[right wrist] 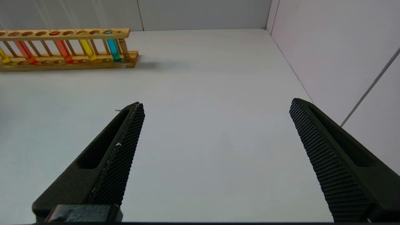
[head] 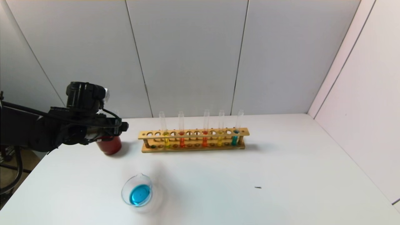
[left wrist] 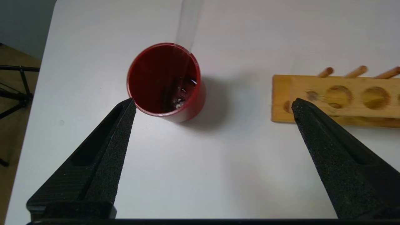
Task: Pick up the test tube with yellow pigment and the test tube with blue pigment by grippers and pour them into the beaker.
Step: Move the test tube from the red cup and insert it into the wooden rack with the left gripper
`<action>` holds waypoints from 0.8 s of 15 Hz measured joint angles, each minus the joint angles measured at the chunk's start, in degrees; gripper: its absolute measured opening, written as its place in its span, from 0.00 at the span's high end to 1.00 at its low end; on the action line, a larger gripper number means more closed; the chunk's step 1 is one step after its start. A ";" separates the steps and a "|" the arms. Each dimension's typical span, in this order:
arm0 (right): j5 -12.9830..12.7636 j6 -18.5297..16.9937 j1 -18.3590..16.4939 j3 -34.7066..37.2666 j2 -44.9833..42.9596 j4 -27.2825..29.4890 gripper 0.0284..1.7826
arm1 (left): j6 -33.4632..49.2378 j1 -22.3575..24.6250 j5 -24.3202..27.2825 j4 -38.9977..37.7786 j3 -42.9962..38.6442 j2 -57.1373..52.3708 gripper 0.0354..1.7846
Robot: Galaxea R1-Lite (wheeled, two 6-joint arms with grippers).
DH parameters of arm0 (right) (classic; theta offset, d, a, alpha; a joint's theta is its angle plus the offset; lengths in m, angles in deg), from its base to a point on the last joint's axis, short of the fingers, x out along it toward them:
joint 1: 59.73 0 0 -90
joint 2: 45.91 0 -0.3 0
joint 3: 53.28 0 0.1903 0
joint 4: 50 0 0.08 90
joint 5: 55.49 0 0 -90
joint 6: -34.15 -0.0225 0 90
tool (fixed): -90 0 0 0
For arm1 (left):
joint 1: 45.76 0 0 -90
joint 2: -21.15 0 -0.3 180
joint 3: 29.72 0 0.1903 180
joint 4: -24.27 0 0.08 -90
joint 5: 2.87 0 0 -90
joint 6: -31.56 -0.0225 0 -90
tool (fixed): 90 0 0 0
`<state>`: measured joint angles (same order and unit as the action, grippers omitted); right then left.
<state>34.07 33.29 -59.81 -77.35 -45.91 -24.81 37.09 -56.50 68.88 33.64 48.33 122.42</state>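
The upper part of the yellow tube [head: 163,121] that stands nearest the dark red cup in the wooden rack will be gripped next by my left gripper.
The beaker [head: 137,193] stands near the table's front left and holds cyan-blue liquid. A wooden rack [head: 193,147] holds a tube with blue liquid [head: 235,137] at its right end, two tubes with yellow liquid [head: 220,139] [head: 166,139] and two with orange-red liquid. My left gripper [head: 124,126] hovers over the dark red cup [head: 109,147], open and empty; in its wrist view [left wrist: 212,103] a clear, empty-looking tube [left wrist: 187,25] leans in the cup [left wrist: 165,81]. My right gripper [right wrist: 215,104] is open and empty above bare table, outside the head view.
The rack's left end [left wrist: 337,97] lies just right of the cup. From the right wrist the rack [right wrist: 62,32] with the blue tube [right wrist: 112,50] and a yellow tube [right wrist: 87,50] is far off. White walls close the back and right. A small dark speck [head: 258,187] lies on the table.
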 joint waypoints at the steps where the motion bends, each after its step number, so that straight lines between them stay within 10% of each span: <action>1: 0.00 -0.02 0.00 0.00 0.00 0.02 0.05 | 2.60 -2.51 -2.12 0.02 -1.19 -1.49 0.02; 12: 0.00 -0.02 -0.02 0.00 0.00 0.05 0.05 | 11.03 -20.13 -10.74 -8.11 -6.12 -1.63 0.02</action>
<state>34.07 33.27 -59.83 -77.35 -45.91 -24.77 48.13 -76.62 58.14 25.53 42.21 120.79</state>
